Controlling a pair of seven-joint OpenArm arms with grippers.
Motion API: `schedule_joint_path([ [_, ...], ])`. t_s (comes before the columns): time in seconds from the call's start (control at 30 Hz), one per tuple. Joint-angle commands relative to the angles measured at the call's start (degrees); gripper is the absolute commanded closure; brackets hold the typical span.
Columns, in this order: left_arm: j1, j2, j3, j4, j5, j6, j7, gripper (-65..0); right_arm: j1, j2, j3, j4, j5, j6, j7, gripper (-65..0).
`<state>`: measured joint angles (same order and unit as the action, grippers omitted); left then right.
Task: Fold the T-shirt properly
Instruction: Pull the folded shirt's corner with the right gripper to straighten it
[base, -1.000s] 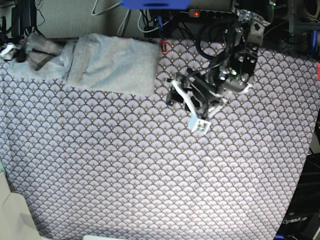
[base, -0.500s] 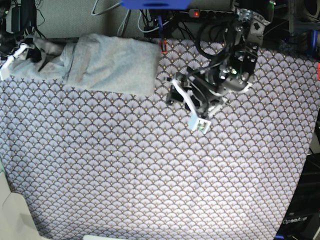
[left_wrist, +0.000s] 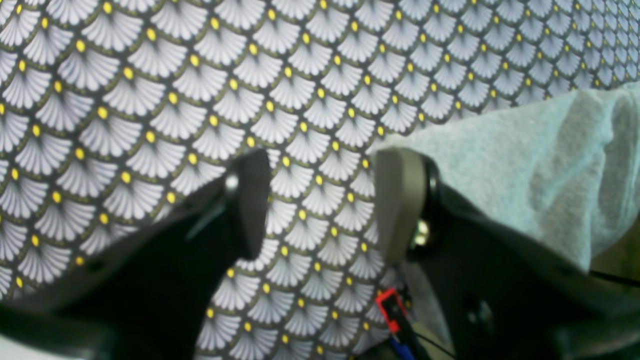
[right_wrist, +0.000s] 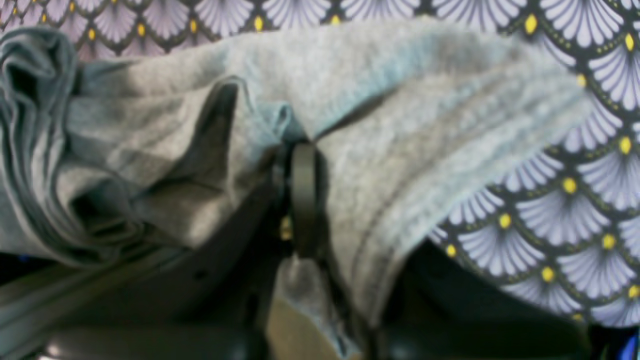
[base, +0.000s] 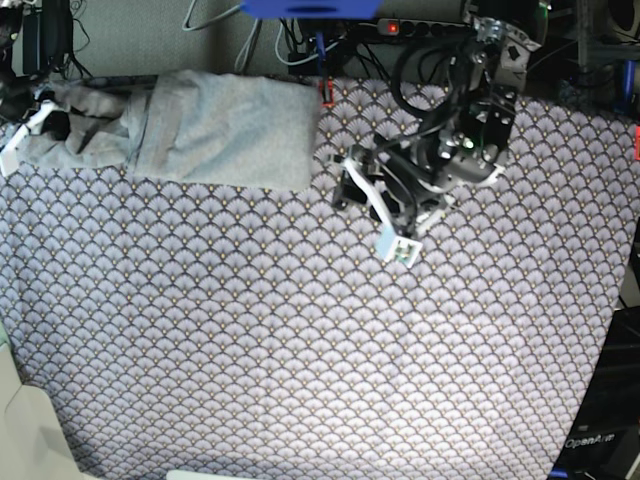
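Next, I let go of the T-shirt's bunched end with my right gripper on the flat folded part (base: 282, 155), near its edge facing my left gripper.
The light grey T-shirt (base: 225, 130) lies at the back left of the table, its right part folded flat and its left end (base: 85, 125) bunched up. My right gripper (base: 28, 122) is at that bunched end. In the right wrist view the right gripper (right_wrist: 305, 155) is shut on a fold of the T-shirt (right_wrist: 400, 125), and fabric drapes over both sides of the dark pad. My left gripper (base: 385, 215) hovers right of the shirt. The left gripper (left_wrist: 325, 200) stands open over bare cloth with nothing between its fingers, and the T-shirt edge (left_wrist: 525, 170) lies just beside the right finger.
A purple-grey scallop-patterned cloth (base: 300, 350) covers the whole table. A power strip and cables (base: 420, 27) run along the back edge, with a blue object (base: 310, 8) above them. A small red tab (base: 325, 92) sits at the shirt's back right corner. A pale surface (base: 20, 420) shows at the front left.
My right gripper has shifted slightly forward at the shirt's left end and closed on the fabric, and the bunched end has moved with it. The left arm has not moved.
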<state>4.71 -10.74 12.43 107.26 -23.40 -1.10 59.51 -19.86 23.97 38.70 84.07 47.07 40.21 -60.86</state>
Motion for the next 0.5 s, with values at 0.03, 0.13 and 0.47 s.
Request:
schedule_joint_path([
  [0.03, -0.9, 0.0, -0.3, 1.2, -0.4, -0.1, -1.0, -32.8, -0.4, 0.7, 0.5, 4.7, 1.9, -0.2, 1.1, 0.0],
  [0.13, -1.0, 0.0, -0.3, 1.2, -0.4, -0.1, -1.0, -32.8, -2.1, -0.8, 0.6, 13.0, 1.9, -0.2, 1.0, 0.0],
  [0.47, -0.6, 0.0, -4.6, 1.3, -0.4, -0.1, -1.0, -32.8, -5.3, -4.9, -0.3, 28.3, 1.9, -0.2, 0.6, 0.0],
])
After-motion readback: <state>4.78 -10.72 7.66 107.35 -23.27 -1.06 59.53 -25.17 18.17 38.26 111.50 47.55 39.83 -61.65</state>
